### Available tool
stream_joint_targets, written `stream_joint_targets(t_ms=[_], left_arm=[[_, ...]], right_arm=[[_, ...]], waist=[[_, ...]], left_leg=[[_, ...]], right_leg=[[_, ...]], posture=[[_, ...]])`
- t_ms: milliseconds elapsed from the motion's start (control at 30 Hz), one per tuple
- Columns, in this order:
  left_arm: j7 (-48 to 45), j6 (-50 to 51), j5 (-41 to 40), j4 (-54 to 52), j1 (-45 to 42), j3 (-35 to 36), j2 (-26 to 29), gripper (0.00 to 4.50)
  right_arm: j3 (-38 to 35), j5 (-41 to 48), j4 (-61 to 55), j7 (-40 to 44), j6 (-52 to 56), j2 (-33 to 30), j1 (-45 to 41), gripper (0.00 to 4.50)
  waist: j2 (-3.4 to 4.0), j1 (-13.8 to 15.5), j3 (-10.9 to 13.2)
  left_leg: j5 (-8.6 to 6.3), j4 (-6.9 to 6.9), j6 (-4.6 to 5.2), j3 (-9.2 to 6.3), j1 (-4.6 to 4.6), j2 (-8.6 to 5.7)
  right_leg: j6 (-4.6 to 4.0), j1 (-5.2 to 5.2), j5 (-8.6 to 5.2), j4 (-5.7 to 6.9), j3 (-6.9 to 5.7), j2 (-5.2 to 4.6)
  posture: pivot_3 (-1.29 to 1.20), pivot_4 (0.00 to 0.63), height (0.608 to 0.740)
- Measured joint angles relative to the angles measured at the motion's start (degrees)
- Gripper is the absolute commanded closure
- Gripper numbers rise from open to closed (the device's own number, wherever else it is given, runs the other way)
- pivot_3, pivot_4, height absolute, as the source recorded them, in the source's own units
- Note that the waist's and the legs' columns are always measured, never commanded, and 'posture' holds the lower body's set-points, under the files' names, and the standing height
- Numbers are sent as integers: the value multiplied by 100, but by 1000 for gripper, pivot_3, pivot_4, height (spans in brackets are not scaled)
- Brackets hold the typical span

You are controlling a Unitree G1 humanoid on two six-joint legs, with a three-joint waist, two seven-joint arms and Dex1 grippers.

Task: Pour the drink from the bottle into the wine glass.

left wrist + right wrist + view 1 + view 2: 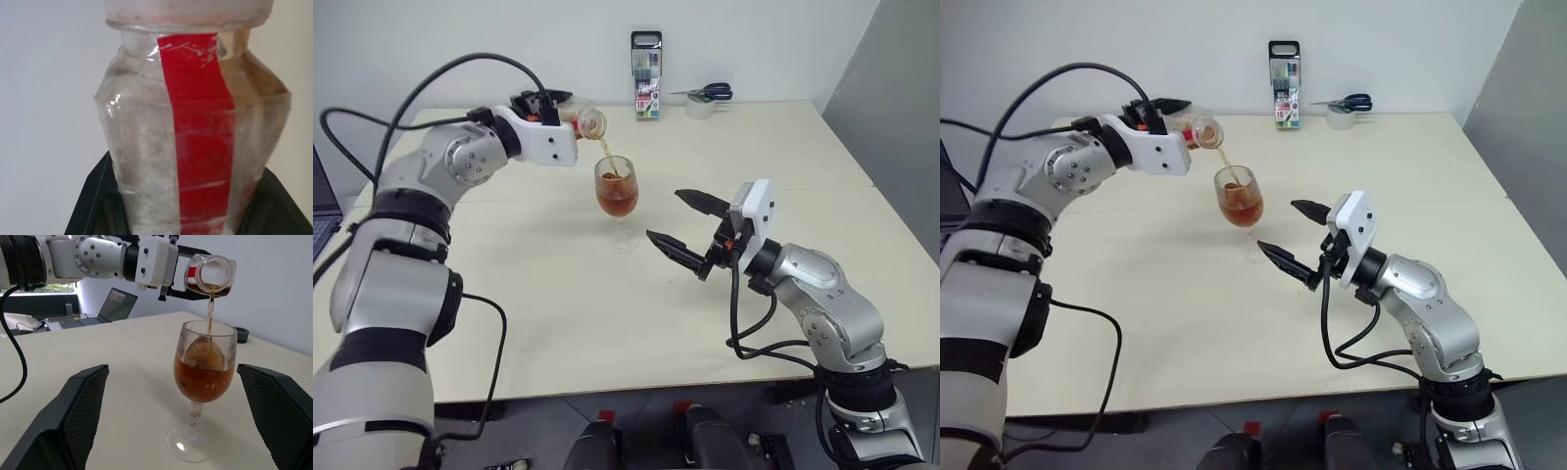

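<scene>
I should use my left gripper to stand the bottle upright on the table (520,244), between the laptop and the wine glass but nearer to the glass. The bottle is now tipped above the wine glass.
My left gripper (558,106) is shut on the bottle (587,121), a small clear plastic one with a red label strip (200,132), tipped on its side above the wine glass (617,191). A thin stream of the reddish-brown drink (210,313) runs from the bottle's open mouth into the glass bowl, which is more than half full (203,377). The glass stands upright on the table. My right gripper (690,227) hangs open just to the right of the glass stem, its fingers (73,416) wide apart and touching nothing.
A tall marker case (647,88) stands at the table's far edge, with scissors (710,93) on a tape roll beside it. A laptop (115,303) lies off to the left. The cream table (607,323) stretches bare toward me.
</scene>
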Motion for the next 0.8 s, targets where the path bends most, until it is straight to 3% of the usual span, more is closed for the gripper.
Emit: stream_joint_targets(t_ms=[200, 400, 567, 800], left_arm=[[-545, 1943, -1489, -2208, 1267, 1009, -537, 2610], [-204, 4416, -2358, -4262, 2183, 1904, -1051, 2610], [629, 6097, -2898, -5401, 2948, 2924, -1453, 2610], [849, 6835, -3776, -5844, 4062, 3736, -2041, 2610]], right_arm=[[81, 6, 2, 35, 0, 9, -44, 0], [98, 28, 15, 285, 1, -125, -138, 0], [85, 267, -97, 801, 50, -626, 3, 0], [43, 471, -407, 1284, 2, -1011, 559, 0]], waist=[[0, -12, -1], [-2, -15, -2], [-4, -2, -7], [-21, 40, -17]], left_leg=[[0, 2, 0, -8, -1, 8], [0, 3, -1, -9, 4, 9], [0, 1, -1, -9, 18, 11], [0, 2, -1, -12, 27, 11]], right_leg=[[0, 0, 0, 1, 0, -11], [0, 1, 0, 4, 2, -8], [0, 15, 0, 1, 4, -9], [0, 29, 0, -1, 1, -11]], posture=[[0, 150, 740], [0, 150, 740], [0, 150, 740], [0, 150, 740]])
